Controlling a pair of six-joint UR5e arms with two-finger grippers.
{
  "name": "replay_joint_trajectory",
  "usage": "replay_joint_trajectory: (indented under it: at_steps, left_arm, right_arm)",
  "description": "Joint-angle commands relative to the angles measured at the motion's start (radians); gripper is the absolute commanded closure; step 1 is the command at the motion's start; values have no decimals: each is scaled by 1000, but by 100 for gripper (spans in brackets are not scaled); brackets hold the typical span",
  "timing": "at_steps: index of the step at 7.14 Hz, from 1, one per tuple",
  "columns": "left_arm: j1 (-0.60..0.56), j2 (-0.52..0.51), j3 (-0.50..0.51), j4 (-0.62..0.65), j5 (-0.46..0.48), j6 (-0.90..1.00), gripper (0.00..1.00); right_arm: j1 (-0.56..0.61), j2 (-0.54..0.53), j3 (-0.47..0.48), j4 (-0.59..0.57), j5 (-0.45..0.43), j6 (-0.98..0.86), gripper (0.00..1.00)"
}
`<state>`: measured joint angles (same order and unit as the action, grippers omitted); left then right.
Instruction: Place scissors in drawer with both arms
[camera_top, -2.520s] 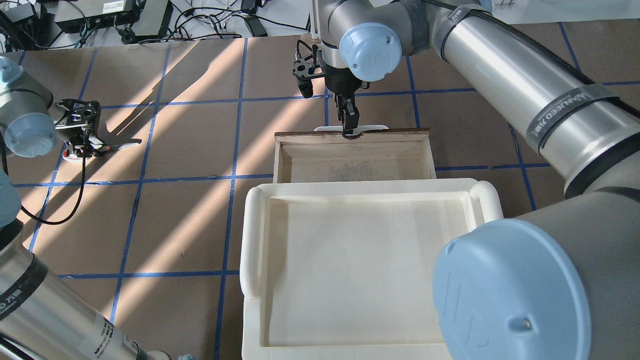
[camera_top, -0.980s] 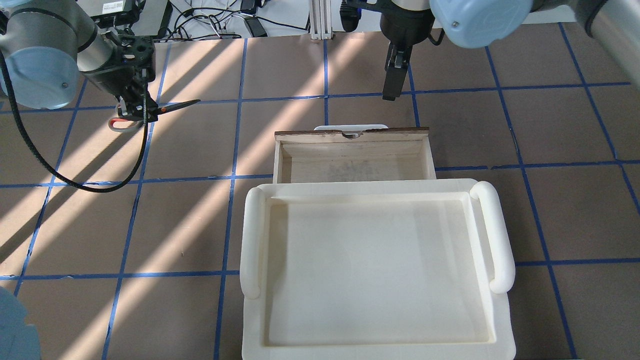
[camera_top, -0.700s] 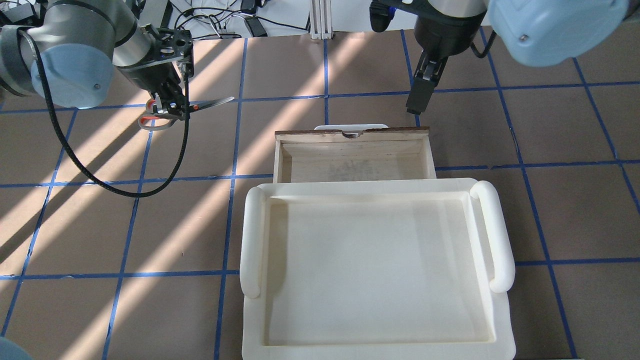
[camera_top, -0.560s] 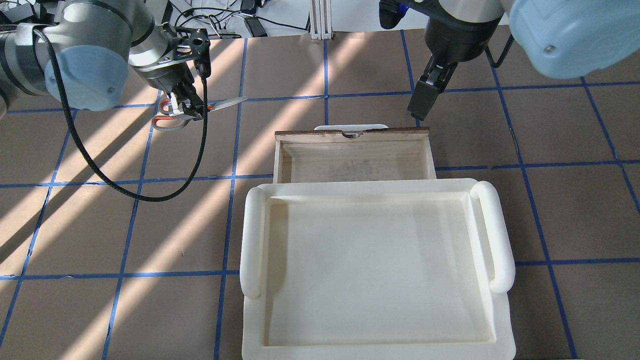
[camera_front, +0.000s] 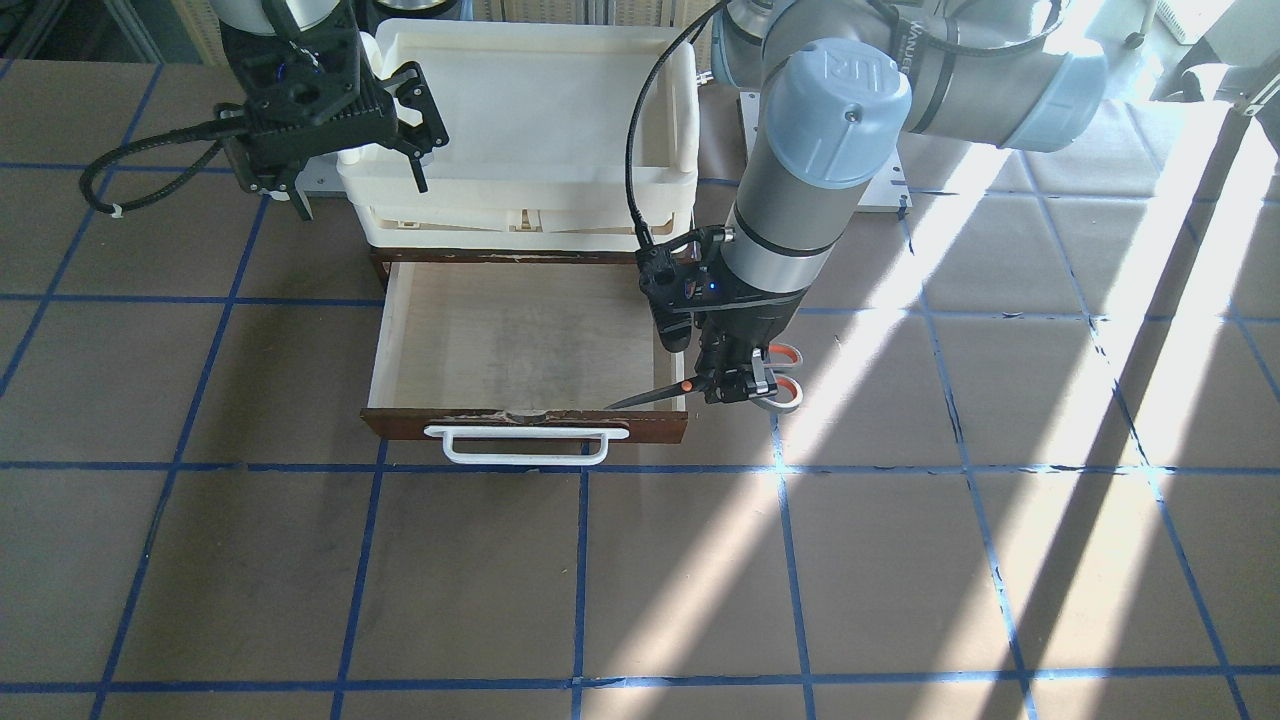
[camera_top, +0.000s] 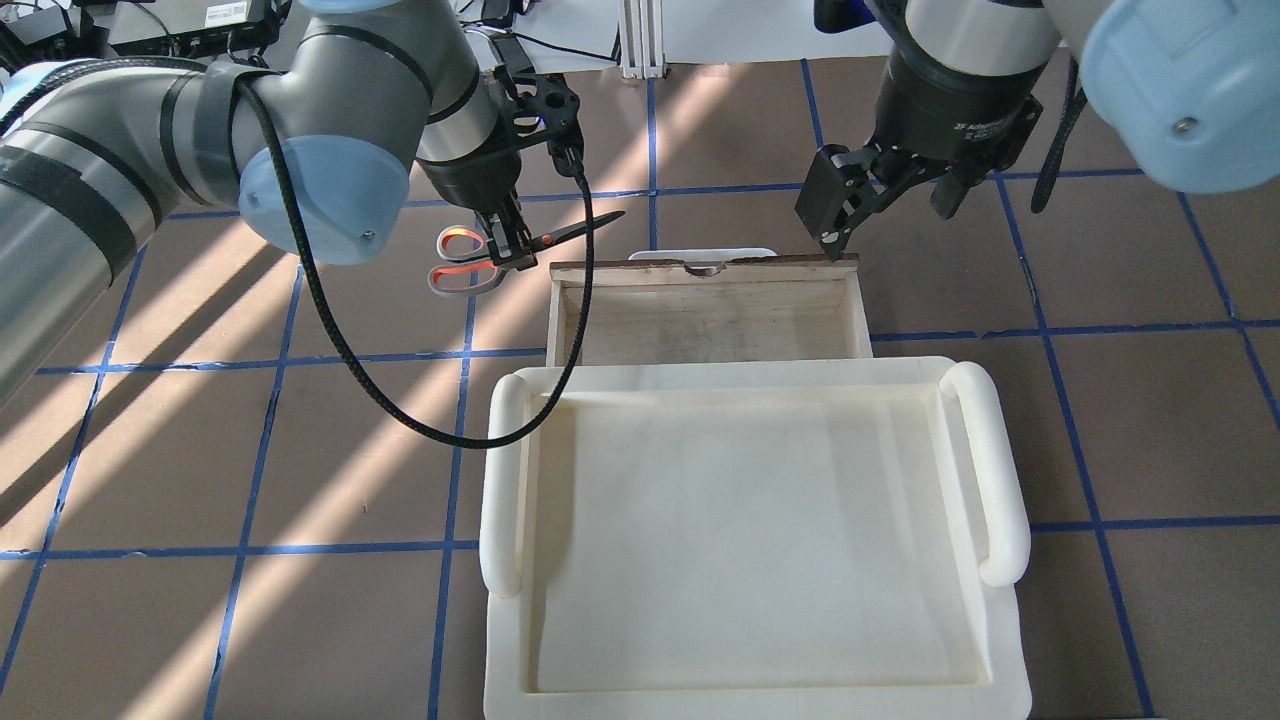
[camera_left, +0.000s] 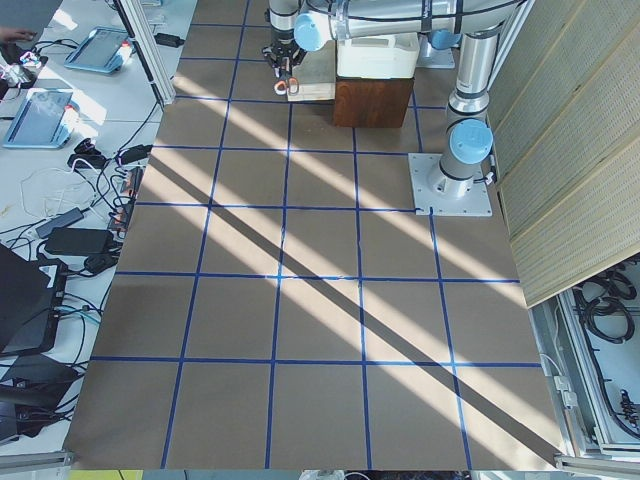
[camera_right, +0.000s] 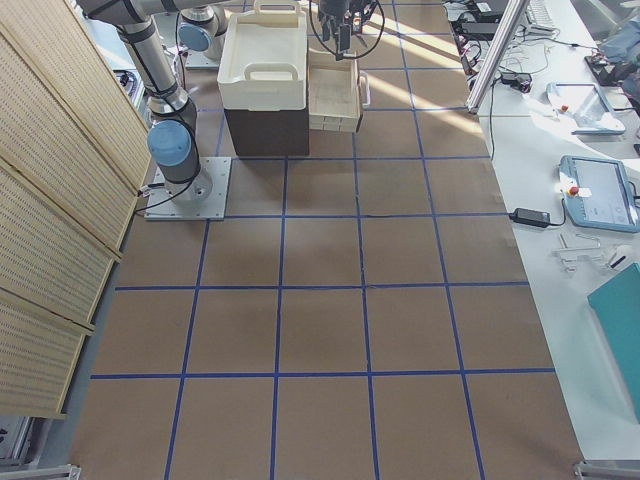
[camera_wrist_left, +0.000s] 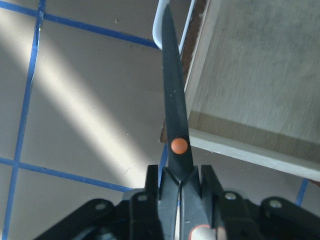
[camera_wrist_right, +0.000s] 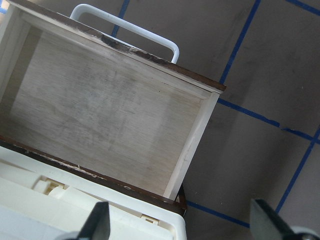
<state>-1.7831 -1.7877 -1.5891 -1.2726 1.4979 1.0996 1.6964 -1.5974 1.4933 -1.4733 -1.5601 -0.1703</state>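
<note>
I should use my left gripper to set the scissors down on the drawer's pale bottom behind the white handle (camera_front: 581, 358).
My left gripper (camera_top: 505, 238) is shut on the scissors (camera_top: 470, 262) at the pivot and holds them in the air. The grey handles with red-orange loops point away from the drawer (camera_top: 760, 264). The dark blades (camera_front: 648, 398) reach over the drawer's front corner on my left side. In the left wrist view the blade (camera_wrist_left: 175, 105) runs along the drawer's front panel (camera_wrist_left: 200, 100), with its tip over the white handle. The drawer is pulled open and its pale floor (camera_front: 520, 340) is bare. My right gripper (camera_top: 885, 200) is open and empty, above the drawer's front right corner.
A large cream plastic tray (camera_top: 985, 470) sits on top of the cabinet behind the open drawer and also shows in the front view (camera_front: 680, 100). The drawer's white bar handle (camera_front: 520, 447) sticks out at the front. The brown table carries blue tape lines.
My left arm lifted the scissors from the table's far left and carried them right to the drawer's corner. My right gripper left the drawer front, rose, moved right and opened.
</note>
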Motion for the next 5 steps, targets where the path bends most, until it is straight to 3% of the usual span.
replay_joint_trajectory:
  at_steps: [1,5]
  left_arm:
    - [-91,-9,-3,-1,2,-145,100]
    - [-203,-32,-23,-7,-11,-199,100]
  right_arm:
    - [2,-16,1,5,0,235,0]
    - [3,-19,1,-15,0,290,0]
